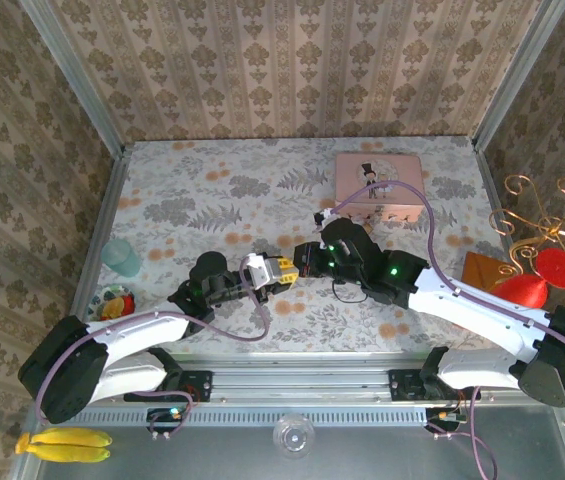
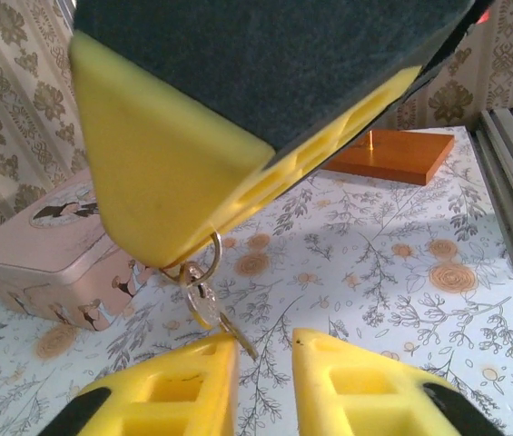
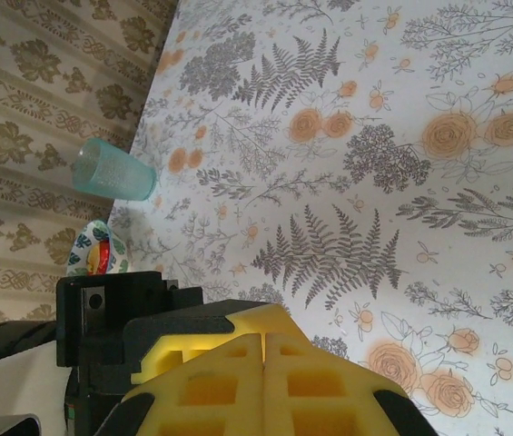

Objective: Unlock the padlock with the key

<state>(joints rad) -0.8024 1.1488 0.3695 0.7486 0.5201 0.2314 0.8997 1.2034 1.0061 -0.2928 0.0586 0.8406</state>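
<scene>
The key dangles at an angle from its ring in my right gripper. My left gripper should hold the blade while my right gripper takes the key's head (image 2: 201,296).
A thin metal ring (image 2: 212,257) hangs from my right gripper's yellow fingers (image 2: 165,182), which are pressed together on it. From the ring dangles the small key (image 2: 206,307), blade slanting down to the right. Its tip reaches my left gripper (image 2: 265,338), whose fingers stand a little apart, and lies close to the left finger (image 2: 192,372). In the top view the left gripper (image 1: 282,268) and the right gripper (image 1: 304,262) meet tip to tip above the table's middle. The right gripper (image 3: 264,338) is shut. The padlock is hidden.
A pink tin (image 1: 379,186) lies at the back right, also the pink tin (image 2: 47,263) beyond the key. A teal cup (image 1: 121,258) and a colourful dish (image 1: 114,303) sit at the left edge. At the right are an orange wooden base (image 2: 388,154) and red pieces (image 1: 557,265).
</scene>
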